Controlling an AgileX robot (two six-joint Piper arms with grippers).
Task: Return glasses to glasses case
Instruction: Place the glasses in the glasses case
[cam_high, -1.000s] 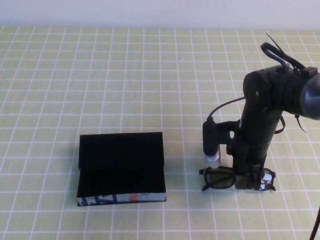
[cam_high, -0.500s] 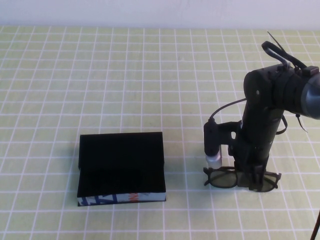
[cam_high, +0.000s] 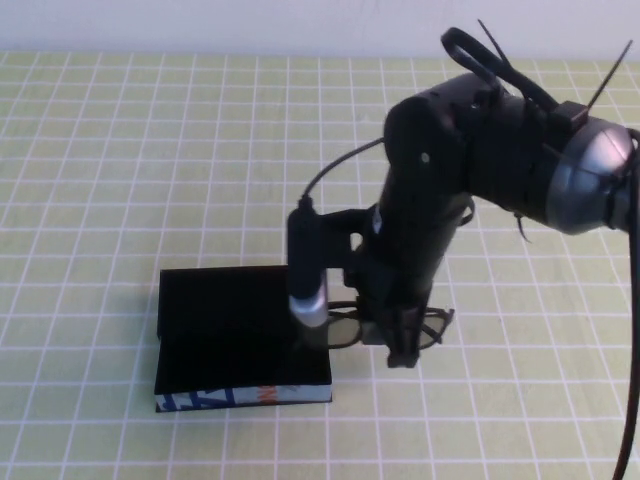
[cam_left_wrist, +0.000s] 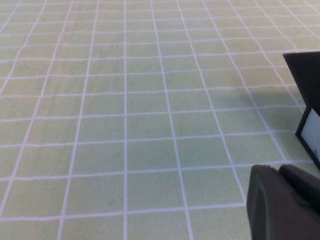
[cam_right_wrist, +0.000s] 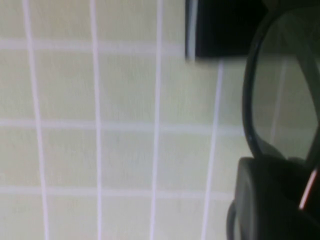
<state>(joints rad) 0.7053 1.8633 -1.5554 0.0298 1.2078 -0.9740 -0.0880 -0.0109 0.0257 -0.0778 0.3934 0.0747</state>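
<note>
The robot's right gripper should release the black glasses in the front half of the glasses case (cam_high: 249, 366), along the case's printed edge.
The glasses case (cam_high: 240, 310) lies open at the front left of the table, with its printed front edge toward me. My right gripper (cam_high: 400, 345) is shut on the black glasses (cam_high: 343, 329) and holds them in the air at the case's right edge, one lens over the case's right side. In the right wrist view a lens (cam_right_wrist: 282, 100) shows beside the gripper (cam_right_wrist: 280, 200), with a corner of the case (cam_right_wrist: 225, 27) beyond. My left gripper (cam_left_wrist: 285, 205) is shut and empty, low over the table near the case (cam_left_wrist: 307, 85); it is outside the high view.
The table (cam_high: 150, 150) has a green cloth with a white grid. A white wall runs along the far edge. The right arm's cables (cam_high: 500, 60) stick up at the back right.
My right gripper has lifted the glasses off the table and carried them left, from the front right to the case's right edge. The case has not moved.
</note>
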